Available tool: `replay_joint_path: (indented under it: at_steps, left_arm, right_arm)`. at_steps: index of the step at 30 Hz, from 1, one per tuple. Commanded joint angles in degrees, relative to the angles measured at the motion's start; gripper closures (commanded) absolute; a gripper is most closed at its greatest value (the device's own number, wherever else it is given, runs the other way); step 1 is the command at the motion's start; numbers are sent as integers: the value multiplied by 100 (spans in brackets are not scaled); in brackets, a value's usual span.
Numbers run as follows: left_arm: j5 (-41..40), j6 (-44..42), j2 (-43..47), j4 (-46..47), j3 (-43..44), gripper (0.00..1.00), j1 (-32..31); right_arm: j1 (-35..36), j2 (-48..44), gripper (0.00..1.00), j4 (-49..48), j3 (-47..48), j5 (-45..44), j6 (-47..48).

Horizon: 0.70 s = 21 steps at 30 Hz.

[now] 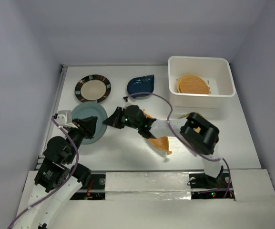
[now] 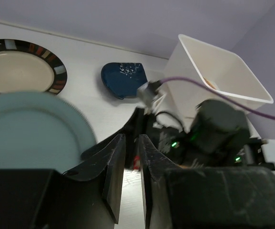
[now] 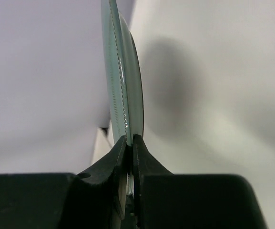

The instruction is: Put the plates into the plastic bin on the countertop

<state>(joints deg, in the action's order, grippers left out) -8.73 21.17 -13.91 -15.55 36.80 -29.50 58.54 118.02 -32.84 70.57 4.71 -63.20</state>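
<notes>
The robot's right gripper should release the pale teal plate, which it holds above the countertop now, on top of the orange woven plate (image 1: 197, 85) in the white bin.
The pale teal plate (image 1: 86, 119) is held above the countertop (image 1: 123, 152) at the left. My right gripper (image 1: 109, 120) is shut on its right rim; the right wrist view shows the plate edge-on (image 3: 123, 90) between the jaws (image 3: 129, 139). My left gripper (image 1: 88, 127) hovers over the plate's near side, its jaws nearly together and empty (image 2: 132, 139). The striped-rim plate (image 1: 93, 88) and the navy leaf dish (image 1: 141, 85) sit at the back. The white bin (image 1: 201, 59) at the back right holds the orange woven plate (image 1: 193, 85). An orange dish (image 1: 162, 144) lies partly hidden under the right arm.
Lavender walls close in the left, back and right sides. The right arm (image 1: 199, 133) stretches leftwards across the middle of the countertop, over the orange dish. In the left wrist view the teal plate (image 2: 27, 129), leaf dish (image 2: 124, 80) and bin (image 2: 213, 71) show.
</notes>
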Motion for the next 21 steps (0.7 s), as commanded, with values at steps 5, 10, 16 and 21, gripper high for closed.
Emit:
replay_joint_path:
  at_steps: [5, 10, 16, 21]
  left_arm:
    - [-164, 54, 196, 122, 223, 79, 23]
    - [12, 28, 240, 193, 170, 70, 23]
    - [29, 19, 406, 202, 152, 67, 23]
    - [-32, 28, 486, 202, 135, 66, -30]
  right_arm:
    - [-1193, -1877, 100, -1426, -771, -217, 132]
    - [-2267, -3482, 100, -875, -1536, -163, 545]
    - [-4135, -4909, 100, 864, -1731, -120, 1248]
    - [-5676, -5307, 100, 2034, -1468, 469, 1765]
